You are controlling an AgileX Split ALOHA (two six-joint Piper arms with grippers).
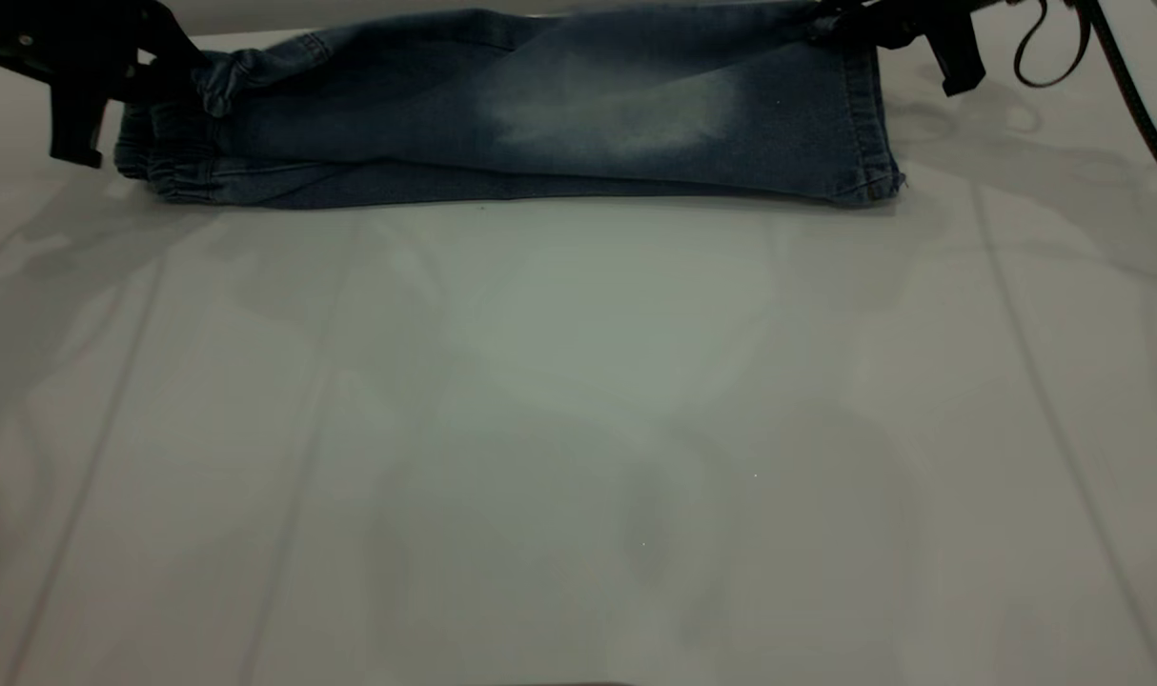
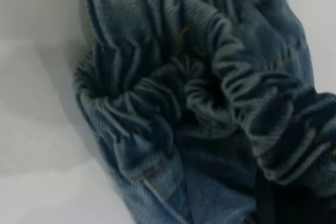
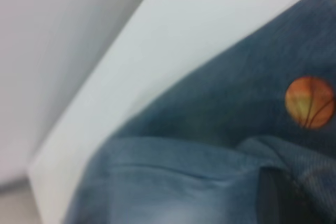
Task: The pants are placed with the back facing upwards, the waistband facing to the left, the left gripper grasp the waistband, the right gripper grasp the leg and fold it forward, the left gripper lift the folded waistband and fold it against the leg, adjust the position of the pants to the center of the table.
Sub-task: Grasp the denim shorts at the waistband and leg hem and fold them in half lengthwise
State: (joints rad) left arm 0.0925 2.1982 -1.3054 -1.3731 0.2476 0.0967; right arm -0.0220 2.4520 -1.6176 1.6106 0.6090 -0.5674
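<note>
The waistband's far side has a bunched piece pinched in my left gripper, so next the gripper opens and takes the middle of the folded waistband (image 1: 176,143) before lifting it.
The blue denim pants (image 1: 540,124) lie folded lengthwise along the far edge of the white table (image 1: 578,429), waistband to the left. The plain leg (image 1: 617,114) with its pale faded patch is on top. My left gripper (image 1: 186,74) is shut on a bunched piece of the ruffled waistband (image 1: 221,81), held slightly above the rest. In the left wrist view the gathered waistband (image 2: 210,93) fills the picture, with a dark finger (image 2: 266,203) against it. My right gripper (image 1: 831,24) is shut on the leg's far hem corner. The right wrist view shows the leg (image 3: 173,182) by a finger (image 3: 273,198).
An orange basketball print (image 3: 310,102) shows on the lower denim layer. The table's far edge (image 3: 105,103) runs just behind the pants. A black cable (image 1: 1126,86) hangs at the far right. Bare tabletop stretches from the pants to the near edge.
</note>
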